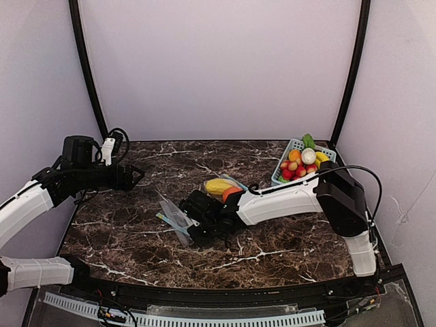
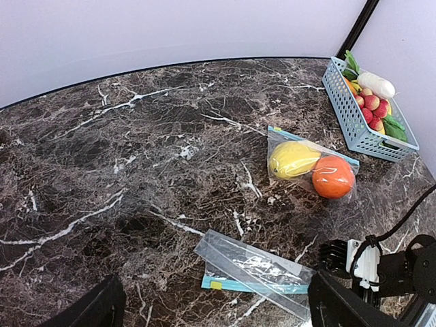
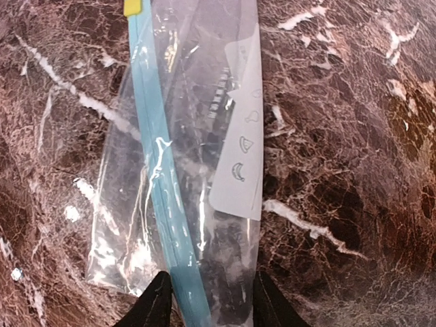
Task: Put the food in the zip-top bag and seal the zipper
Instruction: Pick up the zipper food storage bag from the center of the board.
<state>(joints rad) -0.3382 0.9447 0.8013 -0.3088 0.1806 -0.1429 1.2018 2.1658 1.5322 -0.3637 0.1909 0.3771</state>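
Note:
The robot's left gripper needs to next close on the yellow tab (image 1: 160, 216) (image 2: 216, 285) on the empty zip-top bag, at the end of the blue zipper strip away from the right gripper.
An empty clear zip-top bag (image 3: 197, 136) with a blue zipper strip (image 3: 160, 170) lies flat and folded on the marble, left of centre (image 1: 176, 218). My right gripper (image 3: 210, 306) is down at its near end. One fingertip stands on each side of the zipper strip, with a gap still between them (image 1: 193, 228). A second clear bag (image 2: 310, 167) behind it holds the yellow oblong (image 2: 293, 159) and the orange-red ball (image 2: 332, 177). More food, including a white oblong (image 2: 376, 84), fills the basket. My left gripper (image 1: 136, 176) hangs open and empty above the table's left side.
A light blue mesh basket (image 1: 289, 146) heaped with toy fruit stands at the back right corner, close to the black frame post. White walls close in the back and both sides. The right arm lies low across the table from the right.

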